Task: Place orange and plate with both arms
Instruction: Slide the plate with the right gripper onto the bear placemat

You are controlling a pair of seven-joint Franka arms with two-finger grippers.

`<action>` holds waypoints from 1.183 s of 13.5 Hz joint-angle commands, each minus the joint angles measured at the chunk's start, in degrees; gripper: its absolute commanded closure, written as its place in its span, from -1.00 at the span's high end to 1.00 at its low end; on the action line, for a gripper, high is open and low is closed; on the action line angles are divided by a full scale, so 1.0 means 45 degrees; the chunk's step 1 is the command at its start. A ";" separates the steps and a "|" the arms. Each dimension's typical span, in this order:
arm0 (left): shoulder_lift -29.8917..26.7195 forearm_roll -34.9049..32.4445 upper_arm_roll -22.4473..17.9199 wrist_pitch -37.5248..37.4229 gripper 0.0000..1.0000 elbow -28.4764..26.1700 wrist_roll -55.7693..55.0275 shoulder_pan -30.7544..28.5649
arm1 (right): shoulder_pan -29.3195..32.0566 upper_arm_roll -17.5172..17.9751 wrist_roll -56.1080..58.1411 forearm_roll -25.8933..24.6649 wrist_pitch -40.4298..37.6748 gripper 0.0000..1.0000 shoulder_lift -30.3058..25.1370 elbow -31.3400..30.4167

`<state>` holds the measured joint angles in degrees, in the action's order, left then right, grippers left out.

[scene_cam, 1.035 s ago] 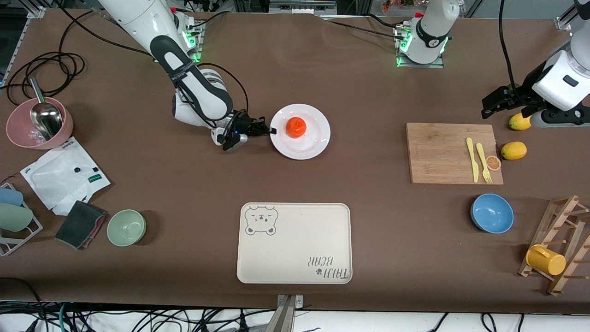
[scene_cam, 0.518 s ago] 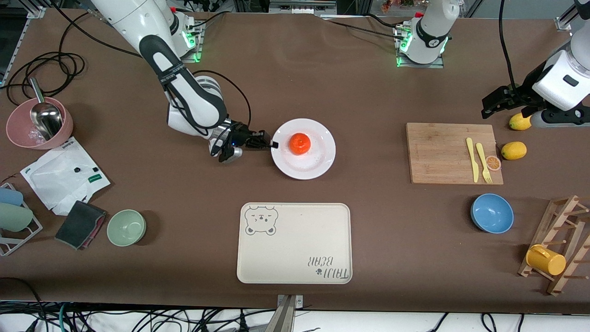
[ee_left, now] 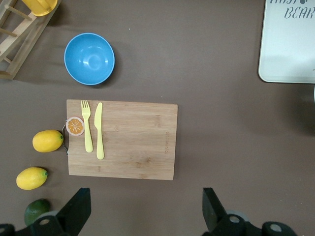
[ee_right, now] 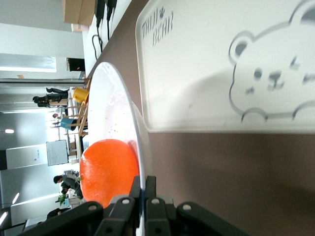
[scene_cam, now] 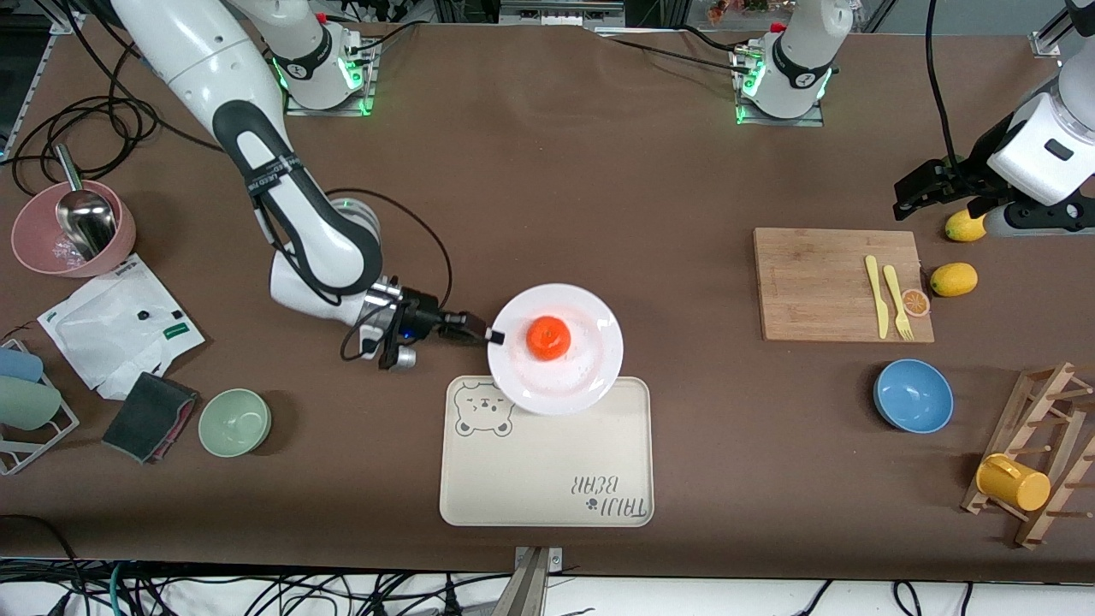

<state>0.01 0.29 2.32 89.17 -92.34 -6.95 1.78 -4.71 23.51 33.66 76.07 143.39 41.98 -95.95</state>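
Observation:
Next, my right gripper puts the white plate down on the beige tray (scene_cam: 555,423) (ee_right: 194,73) between the bear's face and the lettering.
The white plate (scene_cam: 590,342) carries the orange (scene_cam: 548,337) at its middle. My right gripper (scene_cam: 494,336) is shut on the plate's rim, at the side toward the right arm's end of the table. The plate hangs partly over the beige bear tray (scene_cam: 547,479), above the tray's edge that faces the robots. In the right wrist view the fingers (ee_right: 147,186) pinch the plate (ee_right: 118,113) edge-on, with the orange (ee_right: 106,169) beside them and the tray (ee_right: 206,64) below. My left gripper (scene_cam: 908,198) waits open and holds nothing above bare table next to the cutting board (ee_left: 123,140).
A wooden cutting board (scene_cam: 821,282) holds a yellow fork and knife, with two lemons (scene_cam: 953,279) beside it. A blue bowl (scene_cam: 913,394) and a rack with a yellow cup (scene_cam: 1014,482) stand nearer the camera. A green bowl (scene_cam: 234,421), cloths and a pink bowl (scene_cam: 73,227) lie at the right arm's end.
My right arm has carried the plate and orange toward the front camera, from the middle of the table to over the tray's edge. The left arm has not moved.

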 commanded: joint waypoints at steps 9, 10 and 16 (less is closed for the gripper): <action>-0.0022 -0.0202 -0.0028 -0.0226 1.00 0.0188 0.0178 -0.0063 | -0.0787 -0.0416 -0.0899 -0.2686 -0.0282 -1.00 0.5161 0.6554; 0.0017 -0.0202 -0.0028 -0.0188 1.00 0.0188 0.0177 -0.0063 | -0.0983 -0.0612 -0.0880 -0.2687 -0.0262 -1.00 0.5278 0.6672; -0.0022 -0.0222 -0.0009 -0.0226 1.00 0.0207 0.0217 -0.0043 | -0.1161 -0.0965 -0.0918 -0.2706 -0.0320 -0.32 0.5494 0.7005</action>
<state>0.01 0.29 2.28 89.14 -92.33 -6.95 1.57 -9.50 19.92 31.32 65.36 142.55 65.43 -67.24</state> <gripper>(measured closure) 0.000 0.881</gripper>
